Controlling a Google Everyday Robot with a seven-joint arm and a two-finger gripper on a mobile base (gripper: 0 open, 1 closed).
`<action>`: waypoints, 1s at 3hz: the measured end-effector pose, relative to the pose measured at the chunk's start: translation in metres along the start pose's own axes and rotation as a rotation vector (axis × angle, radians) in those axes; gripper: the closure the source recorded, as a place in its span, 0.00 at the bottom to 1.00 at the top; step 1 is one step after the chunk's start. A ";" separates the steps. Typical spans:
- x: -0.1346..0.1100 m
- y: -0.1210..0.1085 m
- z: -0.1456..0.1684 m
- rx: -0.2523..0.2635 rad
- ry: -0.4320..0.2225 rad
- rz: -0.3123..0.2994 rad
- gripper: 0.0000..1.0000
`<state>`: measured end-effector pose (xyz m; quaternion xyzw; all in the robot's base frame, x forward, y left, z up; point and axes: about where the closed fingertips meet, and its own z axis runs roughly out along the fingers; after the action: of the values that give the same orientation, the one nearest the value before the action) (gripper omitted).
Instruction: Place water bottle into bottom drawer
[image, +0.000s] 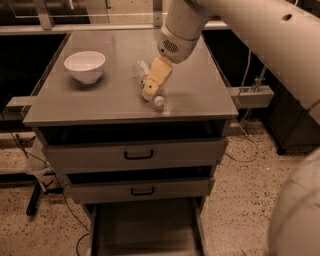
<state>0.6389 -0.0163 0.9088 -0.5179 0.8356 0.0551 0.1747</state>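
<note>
The robot's gripper should close around the middle of the water bottle (149, 84), between its white cap and its bottom end.
The water bottle (142, 69) lies on its side on the grey cabinet top (115, 100), right of centre, with its white cap (158, 101) pointing toward the front edge. My gripper (154, 82) reaches down from the upper right and sits right over the bottle, covering its middle. The bottom drawer (145, 227) is pulled out at the foot of the cabinet, and its flat floor is bare.
A white bowl (85, 66) stands on the left of the cabinet top. The two upper drawers (137, 154) with black handles are closed. Cables run on the speckled floor (245, 200) at left and right. A dark counter runs behind the cabinet.
</note>
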 end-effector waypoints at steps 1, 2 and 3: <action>-0.021 -0.014 0.014 -0.018 -0.005 0.035 0.00; -0.032 -0.023 0.031 -0.036 0.003 0.065 0.00; -0.030 -0.036 0.051 -0.052 0.026 0.113 0.00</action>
<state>0.6948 0.0062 0.8750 -0.4750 0.8640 0.0798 0.1467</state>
